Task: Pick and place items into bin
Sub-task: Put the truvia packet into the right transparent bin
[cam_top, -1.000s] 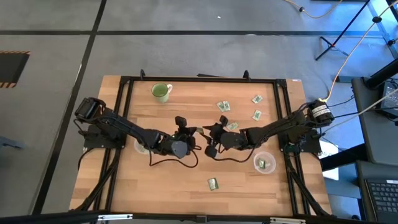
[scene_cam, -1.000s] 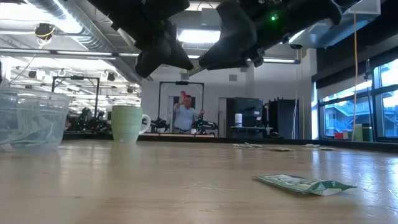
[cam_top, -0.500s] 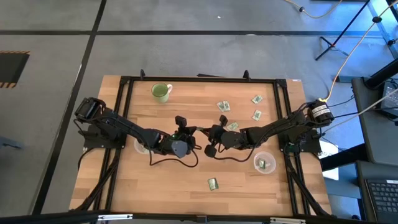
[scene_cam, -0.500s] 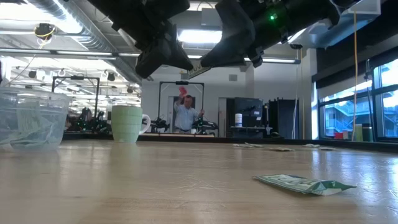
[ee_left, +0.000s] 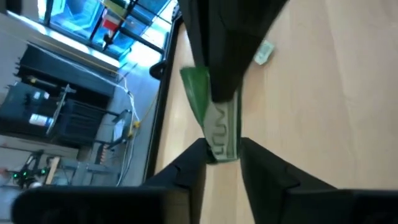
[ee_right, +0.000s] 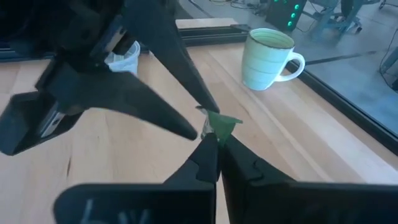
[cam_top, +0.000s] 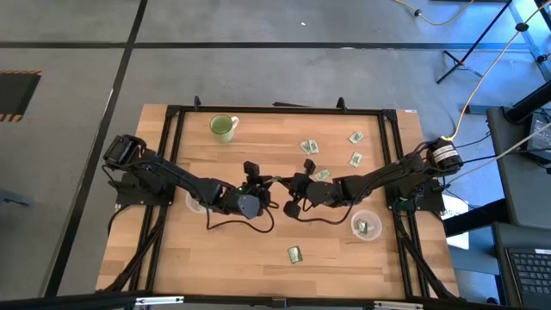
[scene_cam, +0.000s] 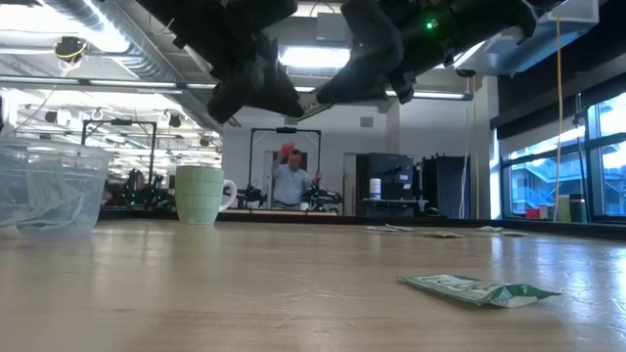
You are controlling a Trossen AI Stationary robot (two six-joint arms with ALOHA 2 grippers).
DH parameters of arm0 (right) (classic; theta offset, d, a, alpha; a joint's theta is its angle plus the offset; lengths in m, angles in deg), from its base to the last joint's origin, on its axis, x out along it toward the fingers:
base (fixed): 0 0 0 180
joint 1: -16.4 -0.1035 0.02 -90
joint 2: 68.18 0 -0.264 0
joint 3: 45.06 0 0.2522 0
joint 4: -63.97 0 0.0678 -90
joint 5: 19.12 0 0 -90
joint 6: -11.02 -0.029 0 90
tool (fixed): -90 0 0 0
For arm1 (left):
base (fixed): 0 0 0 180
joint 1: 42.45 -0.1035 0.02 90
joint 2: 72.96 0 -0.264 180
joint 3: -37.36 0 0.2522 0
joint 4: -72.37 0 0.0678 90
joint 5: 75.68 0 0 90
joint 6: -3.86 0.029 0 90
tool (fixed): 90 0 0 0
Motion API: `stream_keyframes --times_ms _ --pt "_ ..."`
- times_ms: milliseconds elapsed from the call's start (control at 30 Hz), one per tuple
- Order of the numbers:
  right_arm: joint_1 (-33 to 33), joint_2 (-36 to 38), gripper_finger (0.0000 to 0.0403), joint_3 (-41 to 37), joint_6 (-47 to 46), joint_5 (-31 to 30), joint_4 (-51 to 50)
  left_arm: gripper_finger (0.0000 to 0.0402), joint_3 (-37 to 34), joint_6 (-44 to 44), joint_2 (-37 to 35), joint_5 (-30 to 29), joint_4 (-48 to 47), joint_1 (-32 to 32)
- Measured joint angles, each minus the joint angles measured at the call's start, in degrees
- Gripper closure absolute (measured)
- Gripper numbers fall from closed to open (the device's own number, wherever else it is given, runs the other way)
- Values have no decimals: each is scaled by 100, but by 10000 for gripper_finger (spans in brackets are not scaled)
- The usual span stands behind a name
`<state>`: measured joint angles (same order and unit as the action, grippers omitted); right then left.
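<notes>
My right gripper will let go of the green-and-white packet inside the clear plastic cup (cam_top: 365, 226) near that gripper's own arm, over another packet.
A small green-and-white packet (ee_left: 222, 127) hangs in the air over the middle of the table, between my two grippers, which meet tip to tip. My right gripper (ee_right: 217, 142) comes from the table's right and is shut on the packet (ee_right: 220, 122). My left gripper (ee_left: 222, 157) comes from the left and is open, with one finger on each side of the packet's white-printed end. I cannot tell whether these fingers touch it. In the high view the two grippers (cam_top: 258, 183) (cam_top: 282, 184) nearly touch. Several more packets (cam_top: 309, 147) lie flat on the far right of the table. My right gripper pinches the packet's green end (ee_right: 221, 128) between its two fingertips. The fingers (ee_left: 219, 68) reach in nearly level from the table's right, slanting slightly down. The packet is clear of the table and sticks out past the fingertips toward my left gripper.
A light-green mug (cam_top: 223, 127) stands at the far left. One clear plastic cup (cam_top: 196, 203) stands under the left arm, and a second (cam_top: 366, 226) near the right arm holds a packet. One packet (cam_top: 295, 254) lies toward the near edge. A person (scene_cam: 291, 176) stands far behind the table.
My right gripper has shut on the packet held out by my left gripper. My left gripper's fingers have then come apart. Both arms have kept their place and the packet has stayed in the air.
</notes>
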<state>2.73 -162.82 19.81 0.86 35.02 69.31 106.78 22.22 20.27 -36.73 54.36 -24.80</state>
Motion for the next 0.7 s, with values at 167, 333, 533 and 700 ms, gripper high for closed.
stream_keyframes --times_ms 167,333,533,700 --pt "-5 275 399 4 -161 4 -563 273 0 -583 -245 -255 -696 -89" --pt "-99 903 399 111 -1131 495 -2192 258 0 -1575 -673 519 -1474 -322" --pt "-458 1857 399 375 -3304 1879 -4664 259 0 -2026 -852 1786 -1802 -616" --pt "-1085 2375 399 380 -5118 2582 -6093 264 0 -2009 -820 2550 -1773 -799"
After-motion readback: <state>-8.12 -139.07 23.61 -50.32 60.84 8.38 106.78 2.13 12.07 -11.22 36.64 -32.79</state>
